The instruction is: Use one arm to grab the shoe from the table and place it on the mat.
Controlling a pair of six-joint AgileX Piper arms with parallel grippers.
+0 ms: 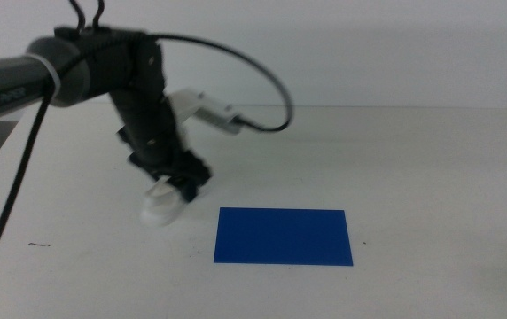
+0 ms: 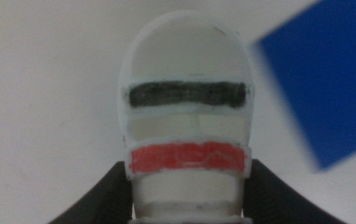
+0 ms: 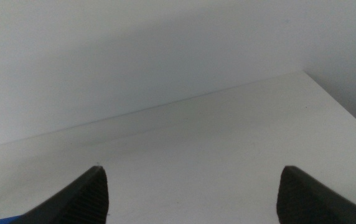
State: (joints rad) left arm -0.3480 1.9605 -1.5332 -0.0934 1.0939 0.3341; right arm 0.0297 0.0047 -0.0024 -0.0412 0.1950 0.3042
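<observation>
Next, my left gripper sets the shoe down on the middle of the blue mat [image 1: 274,235]. The shoe is still in the air above the white table.
The left arm [image 1: 85,71] reaches in from the left and down to the shoe [image 1: 159,209], a small white sneaker held in the air above the white table [image 1: 431,177] just left of the blue mat [image 1: 284,237]. The left gripper [image 1: 174,184] is shut on the shoe's heel end. In the left wrist view the shoe [image 2: 187,93] shows its dark and red straps, with the gripper [image 2: 187,186] holding a dark jaw against each side. The mat [image 2: 327,81] lies beside the shoe's toe, apart from it. The right gripper [image 3: 190,186] is open and empty, out of the middle view.
A white module [image 1: 207,108] and a black cable loop [image 1: 271,97] hang off the left arm. A small dark mark [image 1: 39,244] lies on the table at front left. A wall stands behind the table's far edge [image 3: 184,99].
</observation>
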